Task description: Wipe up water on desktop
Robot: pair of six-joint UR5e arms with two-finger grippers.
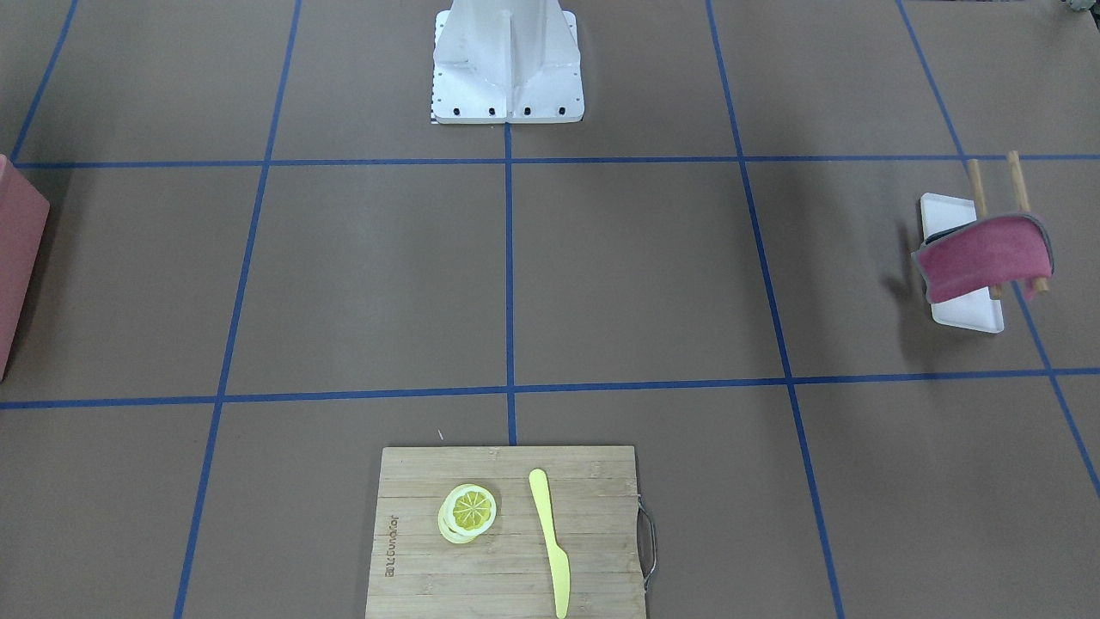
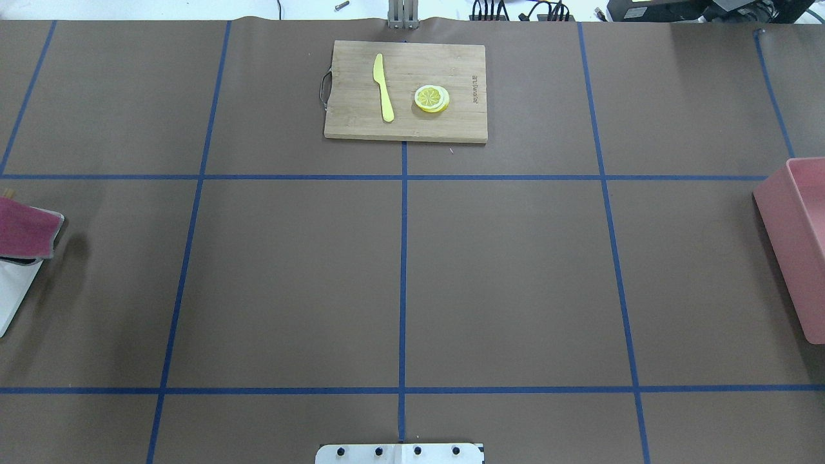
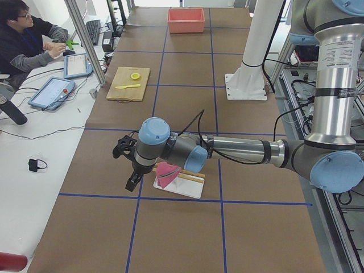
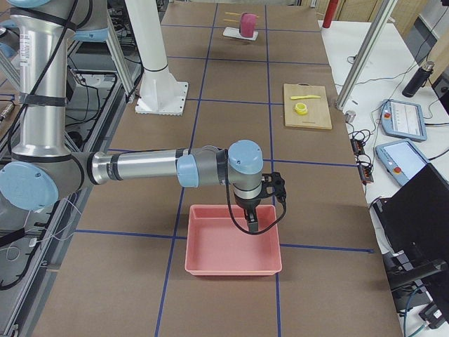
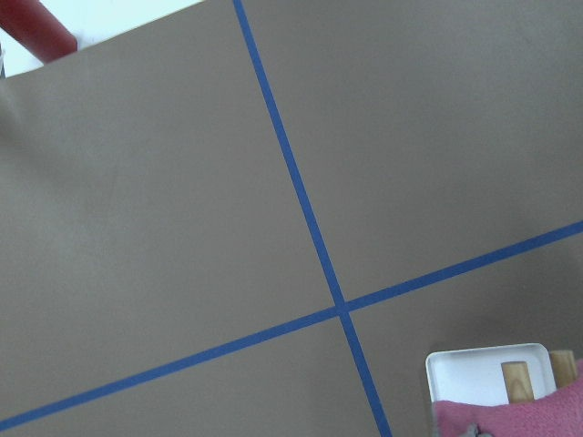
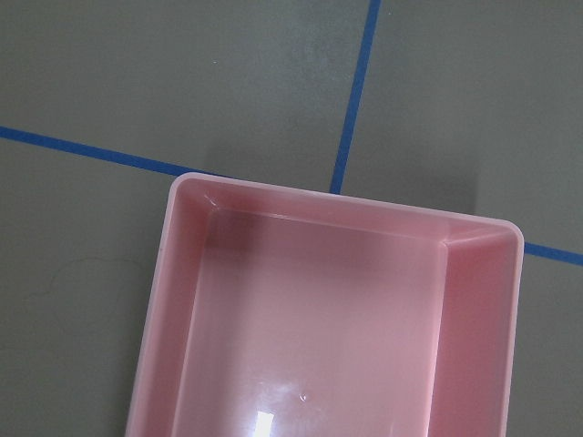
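My left gripper is to close on the magenta cloth's grey edge (image 1: 1044, 229), at the outer end of the wooden rack, farthest from the pink bin.
The desktop (image 2: 515, 270) is a matte brown surface crossed by blue tape lines; I can make out no water on it in any view. A magenta cloth (image 1: 984, 256) hangs over a small wooden rack on a white tray (image 1: 971, 314) at the table's left end. My left gripper (image 3: 132, 181) hangs just beside that cloth (image 3: 166, 172), on the operators' side; whether it is open or shut I cannot tell. My right gripper (image 4: 251, 225) hovers over the pink bin (image 4: 233, 241) at the other end, and its state I cannot tell either.
A bamboo cutting board (image 2: 406, 90) with a lemon slice (image 2: 432, 98) and a yellow knife (image 2: 383, 87) lies at the far middle edge. The white robot pedestal (image 1: 507, 60) stands at the near middle. A person (image 3: 25, 40) sits at a side table.
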